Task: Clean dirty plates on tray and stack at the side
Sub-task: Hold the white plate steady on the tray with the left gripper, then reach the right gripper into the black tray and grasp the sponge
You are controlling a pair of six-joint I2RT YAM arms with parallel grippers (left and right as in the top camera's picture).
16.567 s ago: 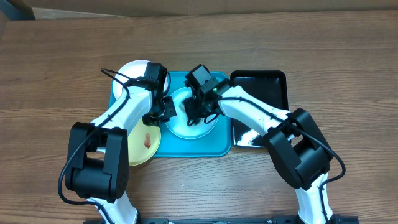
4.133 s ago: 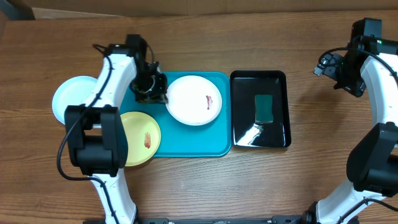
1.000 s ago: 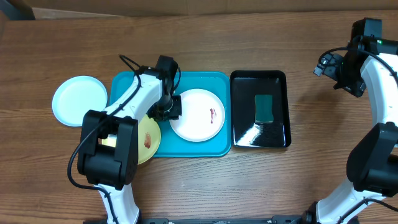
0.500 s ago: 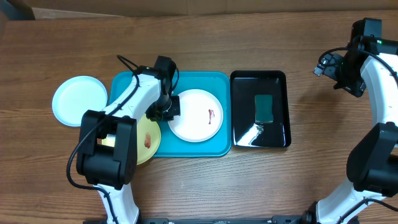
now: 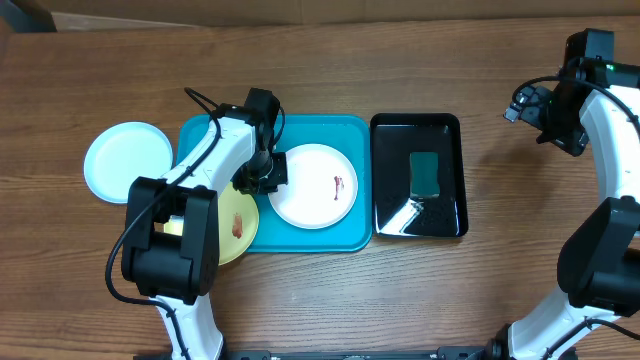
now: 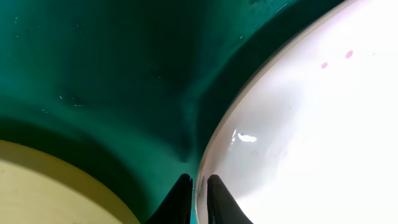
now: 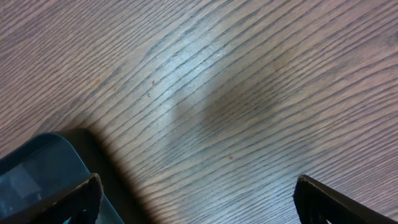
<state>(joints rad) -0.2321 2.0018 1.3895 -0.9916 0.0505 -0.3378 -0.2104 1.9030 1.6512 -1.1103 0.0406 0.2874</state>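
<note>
The white plate needs cleaning. Next, my right gripper moves to the middle of the green sponge [image 5: 424, 175] in the black tray and closes there.
On the turquoise tray [image 5: 310, 134] lies a white plate [image 5: 310, 195] with a small red smear right of its middle. My left gripper [image 5: 266, 181] is shut on that plate's left rim. In the left wrist view its gripper [image 6: 198, 196] has one finger on each side of the white plate [image 6: 298, 137] rim. A pale yellow-green plate [image 5: 232, 232] with a reddish smear overlaps the tray's lower left corner. The light blue plate [image 5: 125, 162] rests on the table left of the tray. Far to the right my right gripper [image 5: 528, 108] hangs open over bare wood.
A glossy black tray [image 5: 392, 200] holding a green sponge [image 5: 425, 174] stands just right of the turquoise tray. The right wrist view shows wood grain, a corner of the black tray [image 7: 31, 174] and the wide-apart right gripper [image 7: 196, 205].
My left gripper has closed onto the white plate's left rim and drawn the plate slightly left. The right arm has moved far to the right.
</note>
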